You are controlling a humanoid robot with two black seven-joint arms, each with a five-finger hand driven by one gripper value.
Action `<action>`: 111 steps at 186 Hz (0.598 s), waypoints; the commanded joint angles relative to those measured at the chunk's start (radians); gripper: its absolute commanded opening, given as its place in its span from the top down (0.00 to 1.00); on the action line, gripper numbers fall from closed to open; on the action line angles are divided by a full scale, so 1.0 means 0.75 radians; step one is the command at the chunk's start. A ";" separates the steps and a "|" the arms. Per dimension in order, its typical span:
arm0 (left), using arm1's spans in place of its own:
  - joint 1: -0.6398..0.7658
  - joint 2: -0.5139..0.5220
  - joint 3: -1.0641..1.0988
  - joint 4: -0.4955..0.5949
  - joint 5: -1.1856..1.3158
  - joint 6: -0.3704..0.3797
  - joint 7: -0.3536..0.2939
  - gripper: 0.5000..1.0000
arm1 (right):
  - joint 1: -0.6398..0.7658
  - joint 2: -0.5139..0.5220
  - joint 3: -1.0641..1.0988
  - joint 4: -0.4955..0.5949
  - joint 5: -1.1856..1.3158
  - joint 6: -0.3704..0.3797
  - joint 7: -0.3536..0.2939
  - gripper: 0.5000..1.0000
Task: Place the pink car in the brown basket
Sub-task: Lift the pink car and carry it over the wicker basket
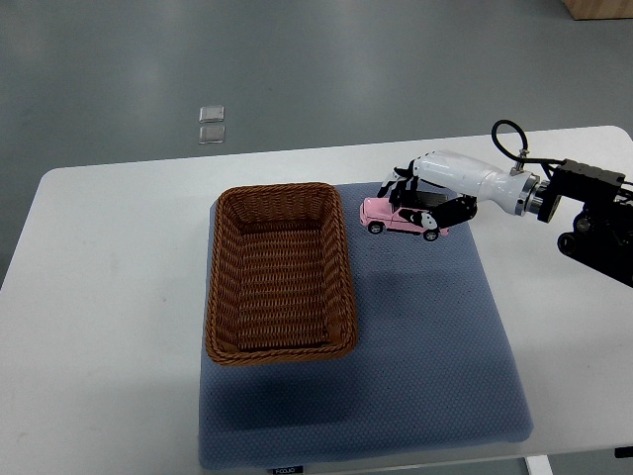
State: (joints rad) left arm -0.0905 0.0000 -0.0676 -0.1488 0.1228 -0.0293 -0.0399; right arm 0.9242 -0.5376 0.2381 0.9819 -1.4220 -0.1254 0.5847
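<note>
My right gripper will let go of the pink car, which will drop near the middle of the brown basket's bottom (264, 269).
A pink toy car (384, 215) sits at the far right part of the blue mat, just right of the brown wicker basket (280, 273). My right hand (415, 196) reaches in from the right edge and its black-and-white fingers (400, 182) curl over the car's roof and rear, closed around it. The car's front end points left toward the basket's right rim. Whether the wheels still touch the mat cannot be told. The basket holds nothing. My left arm does not show.
The blue mat (425, 346) covers the middle of the white table (109, 297), with the basket on its left half. Two small clear squares (212, 124) lie on the grey floor beyond the table's far edge.
</note>
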 commanded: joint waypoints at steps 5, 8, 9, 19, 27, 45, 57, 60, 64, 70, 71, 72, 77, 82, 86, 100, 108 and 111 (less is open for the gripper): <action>0.000 0.000 0.000 0.000 0.000 0.000 0.000 0.00 | 0.062 0.017 -0.003 0.006 0.010 0.012 0.000 1.00; 0.000 0.000 0.000 0.000 0.000 0.000 -0.002 0.00 | 0.073 0.021 -0.003 0.008 0.012 0.012 0.000 1.00; 0.000 0.000 0.000 0.000 0.000 0.000 -0.002 0.00 | 0.073 0.021 -0.003 0.008 0.012 0.012 0.000 1.00; 0.000 0.000 0.000 0.002 0.000 0.000 0.000 0.00 | 0.093 0.032 -0.003 0.012 0.012 0.012 -0.002 1.00; 0.002 0.000 0.000 0.002 0.000 0.000 0.000 0.00 | 0.109 0.048 -0.003 0.014 0.012 0.014 -0.004 1.00; 0.000 0.000 0.000 0.002 0.000 0.000 0.000 0.00 | 0.146 0.077 -0.005 0.014 0.014 0.032 -0.006 1.00; 0.000 0.000 0.000 0.000 0.000 0.000 0.000 0.00 | 0.165 0.107 -0.007 0.016 0.014 0.042 -0.004 1.00; 0.000 0.000 -0.002 0.000 0.000 0.000 0.000 0.00 | 0.171 0.118 -0.007 0.016 0.012 0.044 -0.004 1.00; 0.000 0.000 0.000 0.000 0.000 0.000 0.000 0.00 | 0.171 0.128 -0.009 0.016 0.012 0.045 -0.004 1.00; 0.000 0.000 -0.002 0.000 0.000 0.000 0.000 0.00 | 0.173 0.144 -0.013 0.018 0.012 0.047 -0.004 1.00; 0.000 0.000 -0.002 0.000 0.000 0.000 0.000 0.00 | 0.173 0.144 -0.013 0.018 0.012 0.047 -0.004 1.00; 0.000 0.000 -0.002 0.000 0.000 0.000 0.000 0.00 | 0.173 0.148 -0.013 0.018 0.012 0.047 -0.004 1.00; 0.002 0.000 -0.002 -0.002 0.000 0.000 -0.002 0.00 | 0.173 0.163 -0.015 0.018 0.012 0.047 -0.004 1.00; 0.002 0.000 -0.002 -0.002 0.000 0.000 -0.002 0.00 | 0.173 0.183 -0.021 0.018 0.012 0.047 -0.004 1.00; 0.002 0.000 -0.002 -0.002 0.000 0.000 0.000 0.00 | 0.173 0.197 -0.025 0.018 0.012 0.047 -0.002 1.00; 0.002 0.000 -0.004 -0.002 0.000 0.000 0.000 0.00 | 0.165 0.246 -0.031 0.018 0.010 0.047 -0.004 1.00; 0.002 0.000 -0.004 -0.002 0.000 0.000 0.000 0.00 | 0.157 0.271 -0.035 0.016 0.010 0.045 -0.009 1.00; 0.000 0.000 -0.004 -0.002 0.000 0.000 0.000 0.00 | 0.154 0.277 -0.039 0.016 0.010 0.045 -0.009 1.00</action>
State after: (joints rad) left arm -0.0891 0.0000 -0.0694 -0.1503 0.1226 -0.0290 -0.0402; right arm 1.0517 -0.3708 0.2184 0.9957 -1.4131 -0.0907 0.5813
